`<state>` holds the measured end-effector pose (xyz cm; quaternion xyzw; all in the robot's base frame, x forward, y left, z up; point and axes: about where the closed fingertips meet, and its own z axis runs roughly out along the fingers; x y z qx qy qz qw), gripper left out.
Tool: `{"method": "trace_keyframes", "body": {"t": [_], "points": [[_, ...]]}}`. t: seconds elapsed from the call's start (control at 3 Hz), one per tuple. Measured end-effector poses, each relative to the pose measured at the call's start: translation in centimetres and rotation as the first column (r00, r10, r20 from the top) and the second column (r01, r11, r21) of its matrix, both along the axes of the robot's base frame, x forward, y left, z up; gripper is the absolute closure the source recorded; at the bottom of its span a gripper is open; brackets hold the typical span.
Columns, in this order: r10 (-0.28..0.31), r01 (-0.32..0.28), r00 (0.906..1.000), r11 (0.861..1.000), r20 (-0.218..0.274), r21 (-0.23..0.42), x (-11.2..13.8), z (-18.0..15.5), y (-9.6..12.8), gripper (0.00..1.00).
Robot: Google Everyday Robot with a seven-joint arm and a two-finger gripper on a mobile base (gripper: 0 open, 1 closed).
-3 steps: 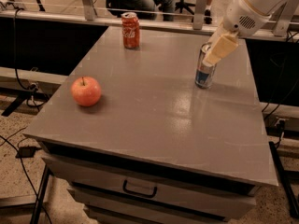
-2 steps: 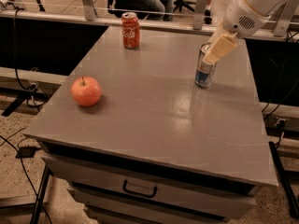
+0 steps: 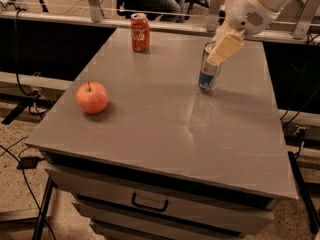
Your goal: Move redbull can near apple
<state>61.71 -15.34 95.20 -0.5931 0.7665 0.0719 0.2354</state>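
I should let go of the redbull can on the grey table [image 3: 122, 106], next to the apple, toward the middle of the table.
The redbull can [image 3: 207, 74], slim and silver with a blue lower band, stands upright at the right side of the grey table [image 3: 165, 134]. My gripper [image 3: 221, 48] comes down from the upper right and is shut on the can's top part; one cream finger [image 3: 225, 46] covers its right upper side. I cannot tell whether the can's base touches the table or hangs just above it. The red-orange apple [image 3: 92, 97] rests near the table's left edge, far to the left of the can.
A red Coca-Cola can [image 3: 140, 32] stands at the table's back edge, left of the redbull can. A rail and a seated person are behind the table. A drawer with a handle [image 3: 148, 203] is below the front edge. Cables lie on the floor at left.
The gripper and the redbull can have shifted a little to the left together. The apple and the Coca-Cola can have not moved.
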Motion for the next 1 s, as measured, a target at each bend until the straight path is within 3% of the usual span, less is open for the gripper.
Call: {"method": "trace_keyframes", "body": {"t": [0.33, 0.67, 1.0], "points": [[0.107, -0.104, 0.9940, 0.991, -0.024, 0.079, -0.8, 1.4, 4.9, 1.00], [0.208, -0.197, 0.9765, 0.969, -0.057, 0.150, -1.4, 1.3, 10.1, 1.00], [0.301, -0.280, 0.9492, 0.941, -0.091, 0.191, -2.0, 0.3, 15.5, 1.00]]}}
